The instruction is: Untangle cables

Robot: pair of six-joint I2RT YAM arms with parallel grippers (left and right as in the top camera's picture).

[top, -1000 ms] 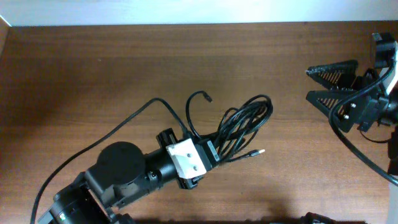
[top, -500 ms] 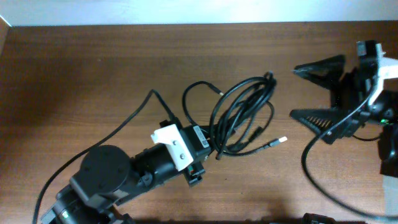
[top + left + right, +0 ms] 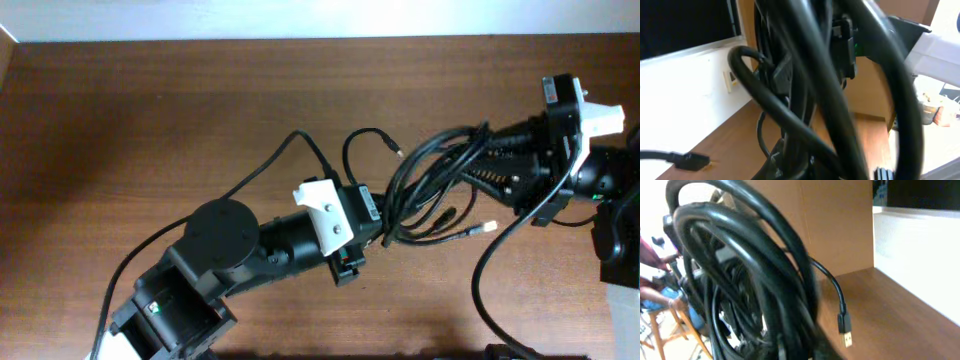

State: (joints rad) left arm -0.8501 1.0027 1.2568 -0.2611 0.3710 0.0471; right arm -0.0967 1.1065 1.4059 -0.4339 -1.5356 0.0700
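The cable loops are bunched up between my grippers. My left gripper should open to loosen the loops, then take the cable bundle's end (image 3: 397,208) before my right gripper opens.
The cables (image 3: 432,182) are a bundle of thin black loops stretched between my two grippers over the middle right of the table. My left gripper (image 3: 378,222) is shut on the bundle's left end. From the right, my right gripper (image 3: 487,150) is closed on the loops' far end. One pale plug tip (image 3: 488,227) hangs loose below the bundle, and another plug end (image 3: 398,152) curls above it. Blurred cables (image 3: 805,100) fill the left wrist view. In the right wrist view the cables (image 3: 755,280) crowd the jaws, with a USB plug (image 3: 845,330) dangling beside them.
The brown wooden table (image 3: 150,120) ends at a white wall (image 3: 300,20) along the far side. The left arm's own thicker cable (image 3: 200,215) trails across the table. The right arm's cable (image 3: 490,270) loops down at the right.
My right gripper moved left from wide open and closed on the bundle's right end. The left gripper carried the bundle right, toward it, and the loops are now pulled longer.
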